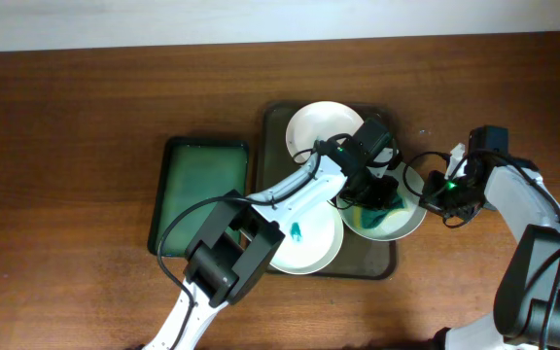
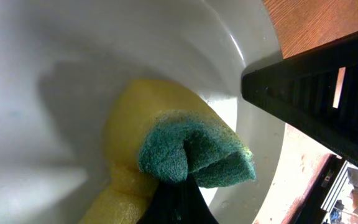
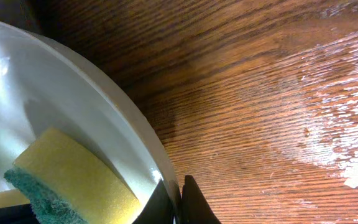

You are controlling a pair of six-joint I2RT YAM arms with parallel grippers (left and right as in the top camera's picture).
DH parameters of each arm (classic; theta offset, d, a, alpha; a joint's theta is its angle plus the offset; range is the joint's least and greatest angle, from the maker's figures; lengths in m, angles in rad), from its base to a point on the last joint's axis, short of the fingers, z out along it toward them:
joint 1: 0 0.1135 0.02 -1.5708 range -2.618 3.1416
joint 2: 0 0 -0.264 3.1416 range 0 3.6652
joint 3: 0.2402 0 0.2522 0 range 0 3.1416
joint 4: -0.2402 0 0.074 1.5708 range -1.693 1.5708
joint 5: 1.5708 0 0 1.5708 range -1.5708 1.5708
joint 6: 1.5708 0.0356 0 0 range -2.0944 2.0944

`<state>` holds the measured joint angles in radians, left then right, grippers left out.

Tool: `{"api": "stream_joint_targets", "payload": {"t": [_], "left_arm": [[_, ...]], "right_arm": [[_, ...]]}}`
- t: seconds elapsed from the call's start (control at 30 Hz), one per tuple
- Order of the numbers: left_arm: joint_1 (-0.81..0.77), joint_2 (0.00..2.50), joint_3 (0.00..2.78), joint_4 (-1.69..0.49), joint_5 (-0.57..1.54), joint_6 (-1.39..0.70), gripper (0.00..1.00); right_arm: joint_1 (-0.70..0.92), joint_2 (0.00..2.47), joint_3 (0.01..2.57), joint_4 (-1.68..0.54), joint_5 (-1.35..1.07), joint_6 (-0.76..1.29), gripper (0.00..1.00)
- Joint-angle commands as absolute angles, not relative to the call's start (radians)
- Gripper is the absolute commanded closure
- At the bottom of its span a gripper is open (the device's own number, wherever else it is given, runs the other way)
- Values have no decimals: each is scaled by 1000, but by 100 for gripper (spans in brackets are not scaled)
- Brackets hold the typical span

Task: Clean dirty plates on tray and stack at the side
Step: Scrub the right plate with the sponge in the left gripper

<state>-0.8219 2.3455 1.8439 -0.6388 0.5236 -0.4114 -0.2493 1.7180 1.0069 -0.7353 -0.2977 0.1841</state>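
Observation:
I need to release the yellow and green sponge from my left gripper in the middle of the smaller green tray (image 1: 197, 206).
The dark tray (image 1: 272, 136) holds three white plates. The far plate (image 1: 319, 126) looks clean. The near plate (image 1: 309, 248) has a teal smear (image 1: 297, 231). The right plate (image 1: 411, 222) overhangs the tray's right edge. My left gripper (image 1: 372, 190) is shut on a yellow and green sponge (image 2: 191, 152) and presses it into the right plate (image 2: 104, 50). My right gripper (image 1: 437, 194) is shut on that plate's rim (image 3: 104, 106), with the fingertips (image 3: 180, 199) pinching its edge. The sponge also shows in the right wrist view (image 3: 73, 180).
A smaller green tray (image 1: 202, 194) lies left of the dark tray. Bare wooden table (image 3: 278, 93) lies right of the held plate, with a wet patch on it. My left arm reaches across the near plate.

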Motion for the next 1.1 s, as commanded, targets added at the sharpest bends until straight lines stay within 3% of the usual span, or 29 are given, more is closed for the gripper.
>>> {"api": "stream_joint_targets", "payload": {"t": [0.0, 0.07, 0.23, 0.3, 0.43, 0.47, 0.57, 0.7, 0.73, 0.87, 0.93, 1.07], "left_arm": [[-846, 2379, 1851, -734, 139, -393, 100], [-828, 2379, 1860, -829, -182, -400, 100], [-809, 2379, 1937, -893, -294, -400, 100], [-809, 2381, 1935, -860, -204, -399, 100], [-832, 2423, 1935, -684, 465, -388, 100], [-838, 2428, 1935, -638, 539, -388, 100], [-858, 2428, 1935, -538, 720, -389, 100], [-864, 2429, 1935, -572, 710, -388, 100], [-860, 2429, 1935, -613, 647, -388, 100], [-806, 2429, 1936, -883, -49, -389, 100], [-788, 2429, 1939, -954, -257, -389, 100], [-788, 2429, 2115, -1124, -224, -388, 100]], "right_arm": [[-248, 1738, 1012, -734, -307, 215, 96], [-248, 1738, 1012, -744, -307, 214, 96], [-248, 1738, 1012, -745, -307, 214, 96], [-248, 1738, 1012, -747, -307, 214, 96], [-248, 1738, 1012, -747, -307, 214, 96], [-248, 1738, 1012, -747, -307, 214, 96], [-248, 1738, 1012, -748, -307, 213, 96], [-248, 1738, 1012, -751, -307, 213, 96], [-248, 1738, 1012, -752, -307, 214, 96], [-248, 1738, 1012, -762, -307, 213, 96], [-248, 1738, 1012, -763, -307, 213, 96], [-248, 1738, 1012, -771, -307, 213, 96]]}}
